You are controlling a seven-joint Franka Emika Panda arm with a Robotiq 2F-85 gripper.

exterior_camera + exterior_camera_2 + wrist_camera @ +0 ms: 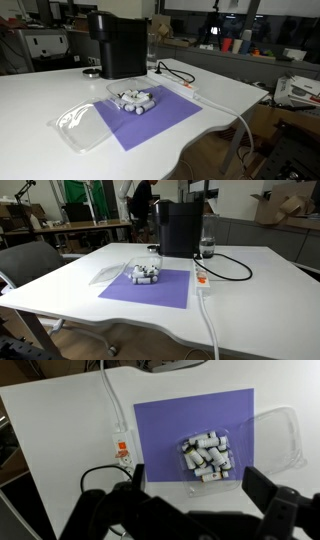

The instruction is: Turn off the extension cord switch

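Observation:
The empty fingers of my gripper will close above the extension cord's orange-red switch [187, 85] [122, 446], so that they can press it together.
The extension cord [122, 448] is a slim white power strip with an orange-red switch. It lies on the white table along the purple mat's edge, with a looped black cable [98, 478] plugged in and a white lead running off. It shows in both exterior views [190, 95] [203, 280]. My gripper [200, 485] appears only in the wrist view. It is high above the table, open wide and empty. The strip is below and to the left of its left finger. The arm is out of both exterior views.
A purple mat [175, 425] holds a clear tray of small white tubes [207, 452], with its clear lid [282, 432] beside it. A big black coffee machine [118, 45] [180, 228] and a glass bottle [207, 246] stand behind the strip. A grey chair [35, 265] is at the table's side.

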